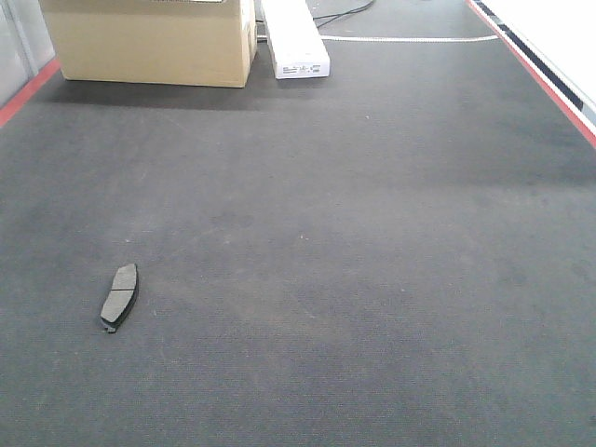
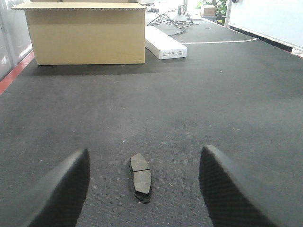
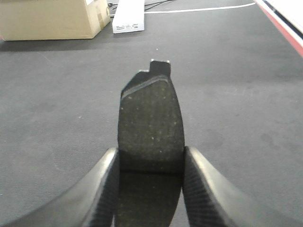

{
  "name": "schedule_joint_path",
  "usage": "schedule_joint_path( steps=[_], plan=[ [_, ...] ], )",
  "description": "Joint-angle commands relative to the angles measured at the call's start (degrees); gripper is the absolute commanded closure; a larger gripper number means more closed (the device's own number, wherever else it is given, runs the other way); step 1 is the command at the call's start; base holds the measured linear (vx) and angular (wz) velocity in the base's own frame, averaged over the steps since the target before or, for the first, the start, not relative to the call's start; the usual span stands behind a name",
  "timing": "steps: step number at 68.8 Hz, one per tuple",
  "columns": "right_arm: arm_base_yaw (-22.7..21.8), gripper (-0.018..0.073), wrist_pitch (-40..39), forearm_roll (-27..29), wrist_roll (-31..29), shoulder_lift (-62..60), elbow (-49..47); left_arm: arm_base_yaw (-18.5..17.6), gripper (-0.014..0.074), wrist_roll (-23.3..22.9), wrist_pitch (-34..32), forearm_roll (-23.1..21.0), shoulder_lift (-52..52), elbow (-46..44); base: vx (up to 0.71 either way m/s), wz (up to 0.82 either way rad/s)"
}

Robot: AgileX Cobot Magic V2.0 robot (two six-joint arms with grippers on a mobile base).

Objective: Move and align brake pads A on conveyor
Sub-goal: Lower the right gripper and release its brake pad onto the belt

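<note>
Next, my right gripper sets my brake pad on the bare conveyor straight (image 1: 467, 298) across from the other brake pad.
One dark-grey brake pad (image 1: 119, 296) lies flat on the charcoal conveyor (image 1: 354, 233) at the lower left. In the left wrist view that same pad (image 2: 141, 177) rests on the belt (image 2: 189, 104) between and just ahead of my left gripper (image 2: 144, 189), whose fingers stand wide open on either side without touching it. My right gripper (image 3: 149, 163) is shut on a second brake pad (image 3: 150, 118), held by its sides and sticking forward above the belt (image 3: 236, 94). Neither gripper shows in the front view.
A cardboard box (image 1: 154, 42) stands at the belt's far left, with a long white box (image 1: 294, 39) beside it. Red side rails run along the left (image 1: 26, 93) and right (image 1: 549, 84) edges. Cables lie behind the boxes.
</note>
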Motion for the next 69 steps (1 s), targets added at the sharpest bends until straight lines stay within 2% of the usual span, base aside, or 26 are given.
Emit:
schedule_joint_path(
  steps=[1, 13, 28, 45, 60, 69],
  plan=[
    [0.0, 0.0566, -4.7, -0.1, 0.2, 2.5, -1.8, -0.3, 0.0111, -0.2, -4.4, -0.4, 0.6, -1.2, 0.00, 0.00],
    [0.0, 0.0564, -4.7, -0.3, 1.0, 15.7, -5.2, -0.3, 0.0111, -0.2, -4.4, -0.4, 0.6, -1.2, 0.00, 0.00],
    [0.0, 0.0561, 0.1, -3.5, 0.9, 39.2, -16.2, -0.3, 0.0111, -0.2, -4.4, -0.4, 0.6, -1.2, 0.00, 0.00],
    [0.0, 0.0559, 4.7, -2.8, 0.8, 62.7, -28.4, -0.3, 0.0111, -0.2, -4.4, -0.4, 0.6, -1.2, 0.00, 0.00],
    [0.0, 0.0558, 12.6, -4.3, -2.2, 79.7, -40.7, -0.3, 0.0111, -0.2, -4.4, -0.4, 0.6, -1.2, 0.00, 0.00],
    [0.0, 0.0557, 15.3, -4.2, -2.2, 85.6, -47.0, -0.3, 0.0111, -0.2, -4.4, -0.4, 0.6, -1.2, 0.00, 0.00]
  ],
)
